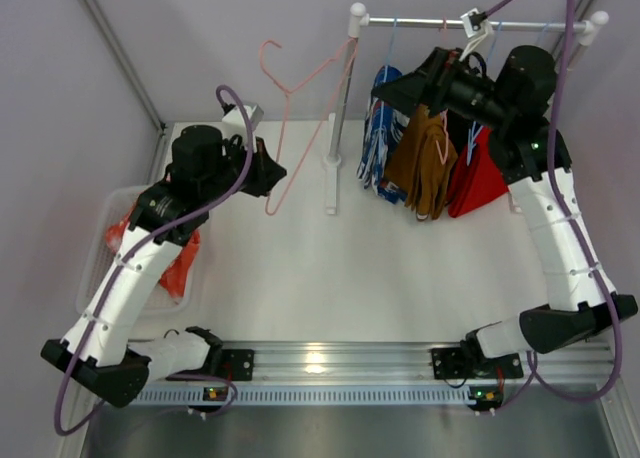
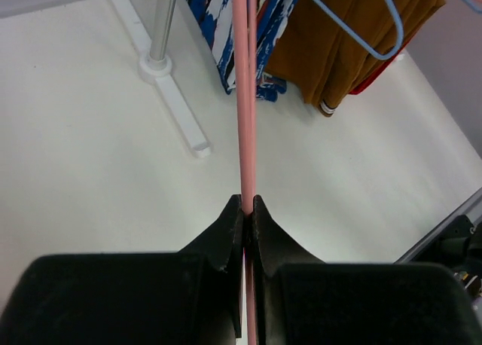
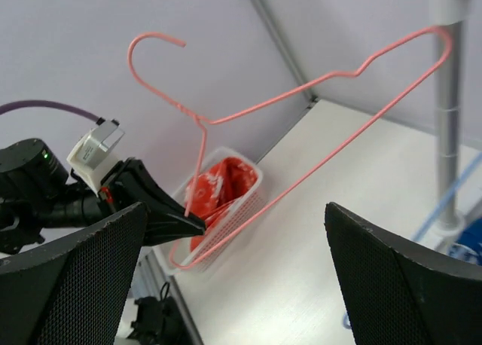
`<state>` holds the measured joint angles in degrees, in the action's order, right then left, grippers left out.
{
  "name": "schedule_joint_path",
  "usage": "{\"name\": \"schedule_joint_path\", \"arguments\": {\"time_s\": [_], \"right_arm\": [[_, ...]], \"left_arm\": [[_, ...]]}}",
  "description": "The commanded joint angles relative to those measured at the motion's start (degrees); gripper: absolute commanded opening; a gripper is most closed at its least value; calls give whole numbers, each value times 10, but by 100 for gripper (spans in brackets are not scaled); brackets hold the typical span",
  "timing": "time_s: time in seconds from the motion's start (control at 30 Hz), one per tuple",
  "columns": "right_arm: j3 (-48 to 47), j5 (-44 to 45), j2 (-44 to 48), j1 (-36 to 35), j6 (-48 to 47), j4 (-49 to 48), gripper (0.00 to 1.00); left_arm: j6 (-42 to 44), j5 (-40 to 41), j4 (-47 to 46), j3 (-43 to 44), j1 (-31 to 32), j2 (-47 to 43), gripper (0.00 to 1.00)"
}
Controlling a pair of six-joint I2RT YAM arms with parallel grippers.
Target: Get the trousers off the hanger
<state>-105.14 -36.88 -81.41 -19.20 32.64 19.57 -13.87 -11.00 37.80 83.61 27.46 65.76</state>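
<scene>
The pink wire hanger will be hanging between the rack post and the blue patterned garment point(image 1: 367, 86) as soon as my left gripper releases it.
The pink wire hanger point(image 1: 320, 67) is bare and held up in the air left of the rack post. My left gripper point(image 1: 275, 170) is shut on one of its sloping shoulder wires, seen clamped between the jaws in the left wrist view point(image 2: 248, 207). The hanger also shows in the right wrist view point(image 3: 203, 141). The orange-red speckled trousers point(image 1: 180, 263) lie bunched in a white basket point(image 1: 95, 268) at the left edge, also in the right wrist view point(image 3: 226, 183). My right gripper point(image 1: 395, 90) is open and empty, high up by the rack, its fingers point(image 3: 83, 277) spread wide.
A small clothes rack stands at the back, with its rail point(image 1: 470, 23) and post point(image 1: 338, 128). On light blue and pink hangers point(image 2: 354, 29) hang a blue patterned garment point(image 1: 380, 128), brown trousers point(image 1: 425, 158) and a plain red garment point(image 1: 478, 173). The rack foot point(image 2: 177, 104) rests on the table.
</scene>
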Motion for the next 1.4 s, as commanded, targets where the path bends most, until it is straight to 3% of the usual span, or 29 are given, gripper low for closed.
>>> {"name": "schedule_joint_path", "arguments": {"time_s": [0.0, 0.17, 0.3, 0.33, 0.53, 0.97, 1.37], "right_arm": [[-22, 3, 18, 53, 7, -3, 99], [-30, -11, 22, 142, 26, -6, 99], [-31, -27, 26, 194, 49, -10, 99], [-28, -29, 27, 212, 52, -12, 99], [-5, -35, 41, 246, 67, -30, 99], [46, -48, 74, 269, 81, -47, 99], [91, -60, 93, 285, 93, -65, 99]], "left_arm": [[24, 40, 40, 51, 8, 57, 0], [39, 63, 48, 92, 53, 101, 0], [38, 184, 54, 116, 114, 126, 0], [40, 253, 57, 130, 127, 148, 0], [71, 363, 57, 234, 186, 233, 0], [103, 433, 66, 420, 182, 407, 0], [142, 427, -7, 466, 154, 467, 0]]}}
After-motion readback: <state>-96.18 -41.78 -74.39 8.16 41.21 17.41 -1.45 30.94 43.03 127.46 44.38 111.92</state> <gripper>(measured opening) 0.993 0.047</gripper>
